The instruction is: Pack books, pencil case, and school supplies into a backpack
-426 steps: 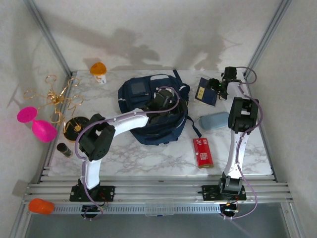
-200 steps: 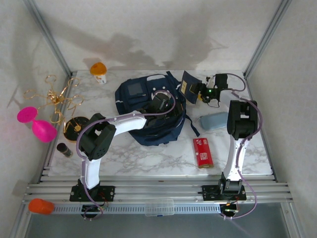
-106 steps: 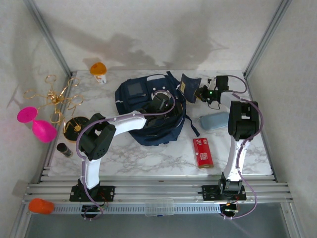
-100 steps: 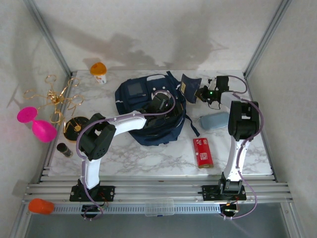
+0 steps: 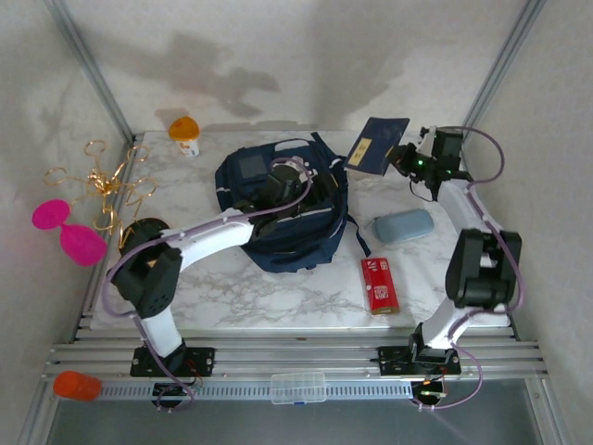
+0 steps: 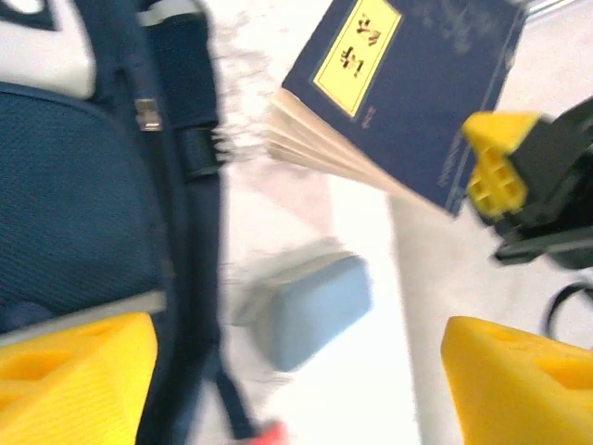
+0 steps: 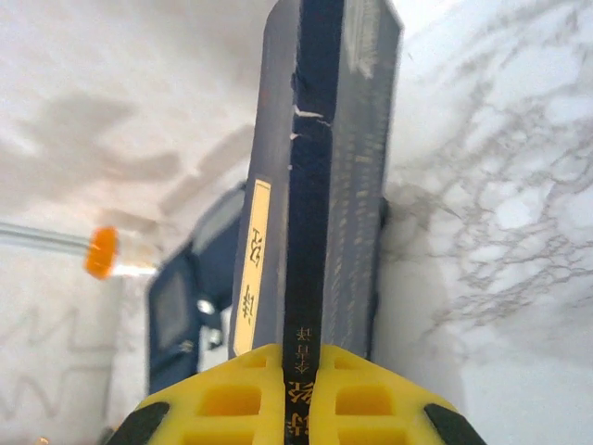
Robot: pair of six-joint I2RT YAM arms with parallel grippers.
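Next, I take the book's page edge (image 6: 324, 148) with my left gripper while my right gripper moves to its end, since my right gripper pinches the navy book by its spine.
The navy backpack (image 5: 278, 218) lies at the table's middle, my left gripper (image 5: 295, 181) hovering over its top, open with nothing between the yellow fingers (image 6: 79, 371). In the left wrist view the left gripper (image 6: 296, 332) looks past the backpack's edge (image 6: 83, 185) at the light blue pencil case (image 6: 310, 311) and the navy book (image 6: 408, 83). My right gripper (image 5: 410, 162) is shut on that navy book with a gold band (image 5: 378, 146), held off the table right of the backpack. The right gripper (image 7: 298, 399) pinches the book's spine (image 7: 320, 185). The pencil case (image 5: 403, 225) and red box (image 5: 379, 285) lie on the table.
An orange capped object (image 5: 183, 130) stands at the back left. Gold wire pieces (image 5: 97, 181), pink glasses (image 5: 65, 227) and a black-and-gold disc (image 5: 139, 232) crowd the left edge. Metal frame posts (image 5: 491, 83) rise at the back corners.
The right arm has carried the book up, and its elbow has swung out. The left gripper has opened wider and its elbow has shifted left.
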